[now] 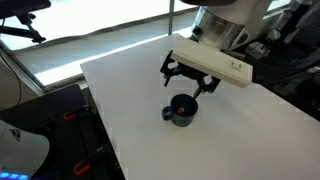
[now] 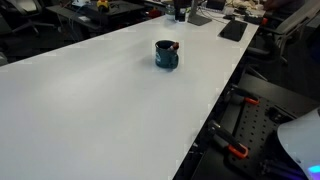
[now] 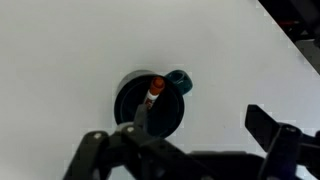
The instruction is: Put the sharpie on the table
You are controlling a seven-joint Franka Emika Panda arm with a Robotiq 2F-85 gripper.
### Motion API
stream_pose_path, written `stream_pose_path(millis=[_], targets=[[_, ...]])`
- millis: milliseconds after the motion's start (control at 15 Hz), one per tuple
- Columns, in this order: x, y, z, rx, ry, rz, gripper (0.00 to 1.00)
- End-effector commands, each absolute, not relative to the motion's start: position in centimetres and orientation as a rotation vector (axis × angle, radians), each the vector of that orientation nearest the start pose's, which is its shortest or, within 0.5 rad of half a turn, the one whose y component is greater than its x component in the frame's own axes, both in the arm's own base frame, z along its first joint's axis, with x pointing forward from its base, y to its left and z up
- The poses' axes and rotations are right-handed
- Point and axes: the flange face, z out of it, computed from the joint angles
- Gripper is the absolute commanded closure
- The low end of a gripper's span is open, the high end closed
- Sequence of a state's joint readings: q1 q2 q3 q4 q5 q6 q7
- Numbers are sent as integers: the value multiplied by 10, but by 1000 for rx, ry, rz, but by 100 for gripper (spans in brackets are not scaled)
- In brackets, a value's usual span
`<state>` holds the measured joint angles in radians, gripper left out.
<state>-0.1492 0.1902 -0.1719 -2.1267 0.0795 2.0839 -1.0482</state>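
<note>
The robot's gripper should close on the orange-red cap (image 1: 182, 107) (image 3: 157, 86) of the sharpie that stands at a tilt inside the dark blue mug.
A small dark blue mug (image 1: 181, 110) stands on the large white table (image 1: 230, 130); both also show in an exterior view (image 2: 166, 55), (image 2: 100, 100). In the wrist view the sharpie (image 3: 154, 92), with an orange-red cap, stands tilted inside the mug (image 3: 128, 112); the mug's handle points up-right. My gripper (image 1: 190, 78) hangs above the mug, a little behind it. It is open and empty. In the wrist view its dark fingers (image 3: 190, 140) spread wide along the bottom edge, with the mug near the left finger. The gripper is out of one exterior view.
The table's edge runs close to the mug's left in an exterior view (image 1: 95, 100). Black stands with orange clamps (image 2: 240, 130) sit beside the table. A dark keyboard-like object (image 2: 232, 30) lies at the far end.
</note>
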Motion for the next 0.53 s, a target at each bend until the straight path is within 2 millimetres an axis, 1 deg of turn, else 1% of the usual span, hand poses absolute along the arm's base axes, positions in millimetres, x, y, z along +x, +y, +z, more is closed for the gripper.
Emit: stream_pose_path(millis=[0,200,333,467], targets=[[531,-171,298,-2780,-1040,282,0],[548,-173,287,-2726,-1100,301,0],[562,-168,274,-2656,-1166,317,0],[569,-158,261,-2609,-1203,374,0]])
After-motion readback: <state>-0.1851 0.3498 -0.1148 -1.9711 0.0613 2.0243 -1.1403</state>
